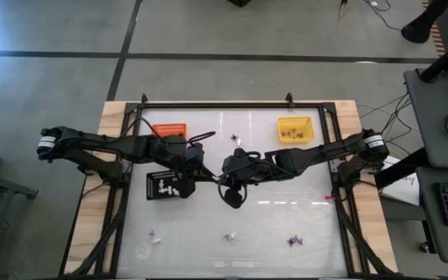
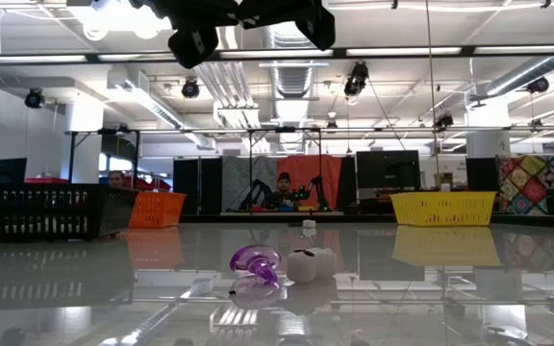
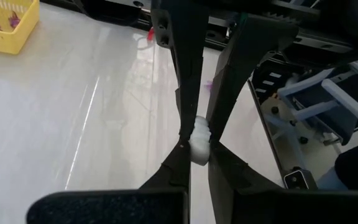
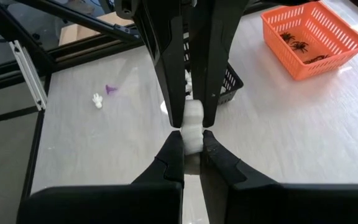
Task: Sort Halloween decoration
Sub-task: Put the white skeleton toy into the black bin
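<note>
The robot's left gripper should release the white trinket in the black tray (image 1: pixel 166 183), among the other white trinkets.
Above the middle of the table my two grippers meet tip to tip, each slanting a little downward. Between them is one small white trinket (image 3: pixel 199 142), a piece of the Halloween decoration, also seen in the right wrist view (image 4: pixel 192 124). My left gripper (image 3: pixel 197 152) is shut on it, and so is my right gripper (image 4: pixel 192 142). Other trinkets lie loose on the table: a purple one (image 2: pixel 256 265) beside a white one (image 2: pixel 312 264), and more near the front edge (image 1: pixel 294 241). My left gripper pinches one end of the white trinket (image 3: pixel 197 152) between its two fingertips, coming from the table's left and slanting down. The trinket is clear of the table. My right gripper pinches the trinket's other end (image 4: pixel 192 138) between its two fingertips, coming from the table's right and slanting down. The trinket spans the short gap between the two pairs of fingers.
A black tray (image 1: pixel 168 184) sits below the left arm, an orange tray (image 1: pixel 169 128) at the far left and a yellow tray (image 1: pixel 295 128) at the far right. A dark frame (image 1: pixel 224 103) borders the table. Loose trinkets (image 1: pixel 155 239) lie toward the near edge.
</note>
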